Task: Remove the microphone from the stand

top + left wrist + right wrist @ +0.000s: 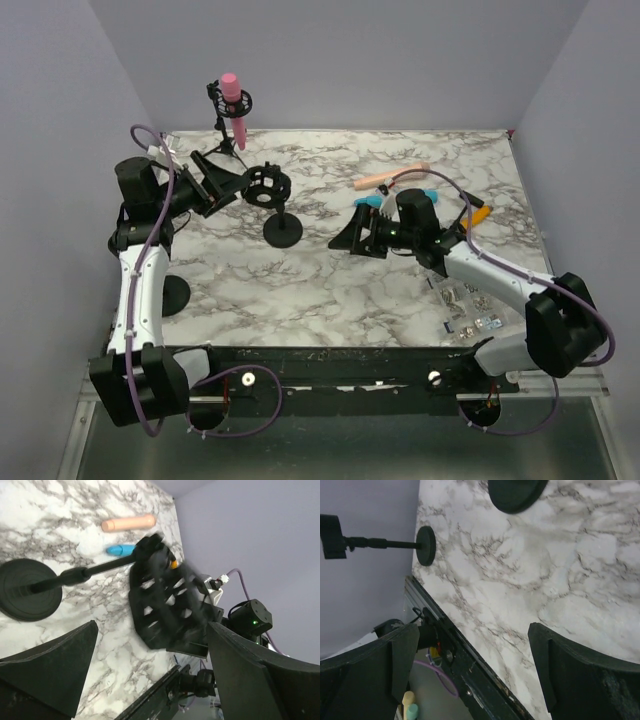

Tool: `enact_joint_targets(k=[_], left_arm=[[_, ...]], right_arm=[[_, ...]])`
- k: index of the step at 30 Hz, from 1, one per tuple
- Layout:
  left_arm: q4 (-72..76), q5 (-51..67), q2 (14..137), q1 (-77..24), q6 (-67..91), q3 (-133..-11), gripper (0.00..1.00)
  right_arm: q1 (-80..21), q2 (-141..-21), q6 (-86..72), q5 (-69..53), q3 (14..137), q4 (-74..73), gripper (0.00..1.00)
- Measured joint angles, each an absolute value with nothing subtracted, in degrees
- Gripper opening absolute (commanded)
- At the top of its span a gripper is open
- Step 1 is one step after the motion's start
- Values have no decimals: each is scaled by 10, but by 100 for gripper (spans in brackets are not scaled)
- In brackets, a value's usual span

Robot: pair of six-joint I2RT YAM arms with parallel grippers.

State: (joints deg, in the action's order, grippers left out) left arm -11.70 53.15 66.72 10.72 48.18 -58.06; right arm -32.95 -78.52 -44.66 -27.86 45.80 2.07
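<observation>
The centre stand will be moved aside, so my left gripper needs to next go to the empty ring mount's rim (250,188) on that stand and close there.
A pink microphone (233,101) stands upright in the black shock mount of a stand (226,140) at the back left. A second stand (283,231) at table centre carries an empty black ring mount (269,185); it also shows in the left wrist view (165,602). My left gripper (232,184) (150,680) is open and empty, just left of that empty mount. My right gripper (347,236) (470,675) is open and empty, high above the marble to the right of the centre stand's base.
A peach microphone (390,177) (128,523), a blue one (373,201) (120,549) and an orange one (479,213) lie at the back right. A bag of small parts (466,305) lies at the front right. A third stand's base (172,295) (426,545) sits at the left edge.
</observation>
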Motion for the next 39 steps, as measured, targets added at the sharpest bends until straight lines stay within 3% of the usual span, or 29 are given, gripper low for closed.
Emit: enact_joint_targets(k=[15,30,37,39], left_arm=[[-232,430,627,134,322,-797,98],[-199,368,624,97,227,-659,95],[-169,351,583,97,209,-641,94],[-164,351,582,97,208,-639,94]], right_arm=[[-329,-992,-556,-278,778,66,99],[-339,-1094,-614,-283,911,82,99],[-362,-1118,-617,-287,921,82,89],[-366,-1122,-620,-288,921,82,82]])
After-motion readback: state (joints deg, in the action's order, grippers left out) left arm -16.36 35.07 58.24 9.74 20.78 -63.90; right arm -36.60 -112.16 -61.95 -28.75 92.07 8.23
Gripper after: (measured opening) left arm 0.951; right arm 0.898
